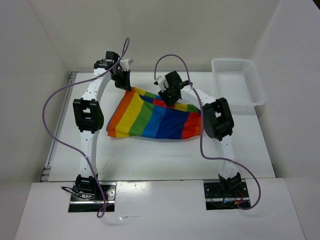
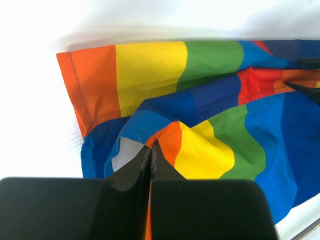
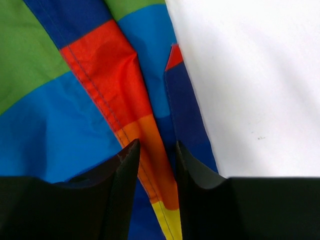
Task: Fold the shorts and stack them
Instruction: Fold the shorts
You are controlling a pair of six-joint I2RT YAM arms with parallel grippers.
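Note:
The red and orange fold of the shorts bulges loosely between the robot's grippers, so the right gripper will pinch the fold's orange part (image 3: 152, 148) and pull it straight.
The rainbow shorts (image 1: 155, 120) lie spread across the middle of the white table (image 1: 150, 157). My left gripper (image 1: 125, 86) sits at their far left corner. In the left wrist view that left gripper (image 2: 151, 146) is shut, pinching a raised orange and blue fold of the shorts (image 2: 200, 100). My right gripper (image 1: 169, 99) is over the far edge of the shorts. In the right wrist view the right gripper (image 3: 156, 150) has its jaws closed part way on a ridge of red and orange cloth of the shorts (image 3: 107, 75), next to the cloth's edge.
A white lattice basket (image 1: 252, 80) stands at the back right corner of the table. White walls close in the table on the left, back and right. Purple cables loop from both arms.

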